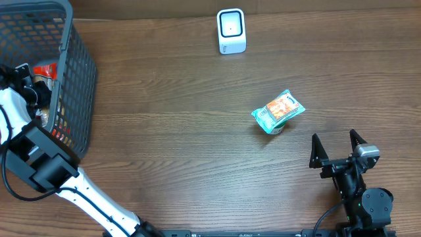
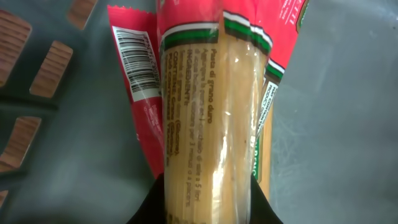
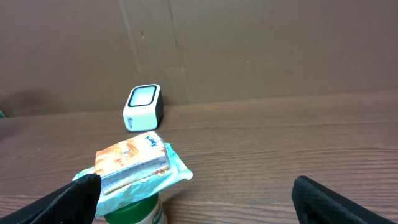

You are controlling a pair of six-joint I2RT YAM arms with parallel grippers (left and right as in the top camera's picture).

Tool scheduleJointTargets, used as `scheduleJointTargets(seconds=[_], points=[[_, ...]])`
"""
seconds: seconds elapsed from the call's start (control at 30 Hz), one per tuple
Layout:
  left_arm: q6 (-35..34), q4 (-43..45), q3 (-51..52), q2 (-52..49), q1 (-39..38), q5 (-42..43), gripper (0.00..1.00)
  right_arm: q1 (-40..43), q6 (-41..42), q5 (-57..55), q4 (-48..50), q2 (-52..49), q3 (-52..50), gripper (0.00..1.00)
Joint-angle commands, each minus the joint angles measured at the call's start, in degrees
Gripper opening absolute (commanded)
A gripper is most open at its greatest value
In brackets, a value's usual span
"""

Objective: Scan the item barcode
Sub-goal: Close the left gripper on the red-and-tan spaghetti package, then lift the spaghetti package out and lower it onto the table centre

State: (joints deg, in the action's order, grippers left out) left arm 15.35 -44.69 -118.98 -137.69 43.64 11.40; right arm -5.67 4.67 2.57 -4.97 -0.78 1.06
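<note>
Next, I set the spaghetti down with my left gripper on the table (image 1: 209,142) between the basket and the orange and teal packet. The spaghetti is still down inside the basket.
My left gripper (image 2: 208,199) is down inside the basket (image 1: 77,79), shut on a clear pack of spaghetti (image 2: 211,112) with a red top and green-white stripes. Its black fingers (image 2: 148,208) press both sides of the pack. A barcode (image 2: 138,62) shows on a red flap to the pack's left. In the overhead view the left gripper (image 1: 27,80) is in sight inside the basket. The white scanner (image 1: 231,31) stands at the table's far edge. My right gripper (image 1: 337,146) rests open near the front right, holding nothing.
An orange and teal packet (image 1: 279,110) lies on a green-lidded jar (image 3: 134,211) just ahead and left of my right gripper (image 3: 196,193). The scanner (image 3: 143,107) stands beyond it against a brown wall. No other goods (image 1: 45,68) lie in the basket.
</note>
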Motion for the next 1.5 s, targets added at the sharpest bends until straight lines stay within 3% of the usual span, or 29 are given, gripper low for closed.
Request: scheduleJointTargets(seconds=[0.0,0.17,0.8,0.93,1.13,1.23,1.33,1.47], points=[[0.9,-2.6,-1.1,-1.5,-0.2,-1.2,0.04,0.2,-0.2,-0.1,0.3,0.6,-0.6,1.0],[-1.6,-2.9,-5.7,5.5,-2.5,-2.8,0.04,0.2,-0.2,-0.1,0.3,0.6,-0.6,1.0],[-9.2,0.6,-13.2,37.7,-19.0,-32.5,0.04,0.2,-0.2,-0.1,0.3,0.6,-0.6,1.0],[-11.5,-5.7,-13.2,42.6,-22.6,-29.5,0.04,0.2,-0.2,-0.1,0.3,0.6,-0.6,1.0],[-21.4,-27.0,-12.9,43.6,-29.4,-14.7,0.04,0.2,-0.2,-0.1,0.3,0.6,-0.6,1.0],[-22.5,-35.4,-10.4,41.8,-34.1,-8.1,0.04,0.2,-0.2,-0.1,0.3,0.6,-0.6,1.0],[-22.8,-37.0,-3.7,40.4,-39.7,-7.1,0.04,0.2,-0.2,-0.1,0.3,0.6,-0.6,1.0],[-25.4,-31.8,10.6,38.8,-47.4,-7.1,0.04,0.2,-0.2,-0.1,0.3,0.6,-0.6,1.0]])
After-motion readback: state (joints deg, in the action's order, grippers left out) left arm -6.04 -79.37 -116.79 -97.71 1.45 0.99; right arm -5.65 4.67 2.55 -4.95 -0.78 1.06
